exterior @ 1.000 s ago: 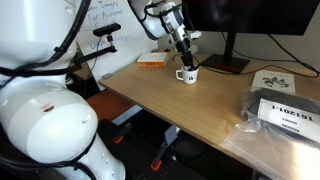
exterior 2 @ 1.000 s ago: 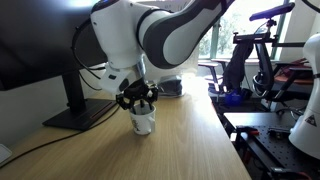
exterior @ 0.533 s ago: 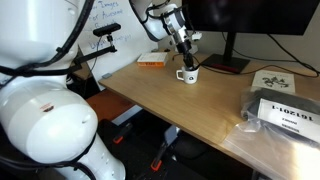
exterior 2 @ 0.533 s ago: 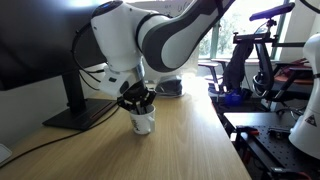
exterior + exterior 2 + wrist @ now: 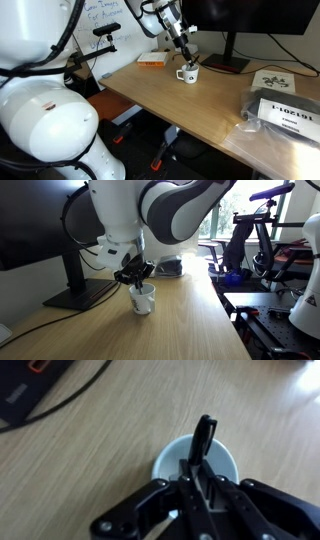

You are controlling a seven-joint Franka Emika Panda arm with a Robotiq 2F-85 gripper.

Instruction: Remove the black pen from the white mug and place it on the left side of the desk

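Observation:
I should release the black pen on the desk (image 5: 171, 67) between the white mug and the orange item.
The white mug (image 5: 188, 74) (image 5: 143, 300) stands on the light wood desk (image 5: 200, 110) (image 5: 175, 330), towards its far end near the monitor. My gripper (image 5: 184, 52) (image 5: 137, 278) hangs straight over it, pointing down. In the wrist view the jaws are pressed together on the black pen (image 5: 204, 438), whose lower part runs down into the mug (image 5: 168, 458). The gripper (image 5: 200, 485) hides the near half of the mug's rim there. In both exterior views the pen shows as a thin dark stick between the jaws and the mug.
A monitor foot (image 5: 227, 63) (image 5: 75, 295) stands just behind the mug, with a cable (image 5: 60, 400) trailing across the desk. An orange item (image 5: 150, 61) lies at the far end. A black package (image 5: 285, 112) and a paper (image 5: 275, 80) lie at the other end.
The jaws have closed from part open to shut on the pen. The gripper has risen slightly above the mug.

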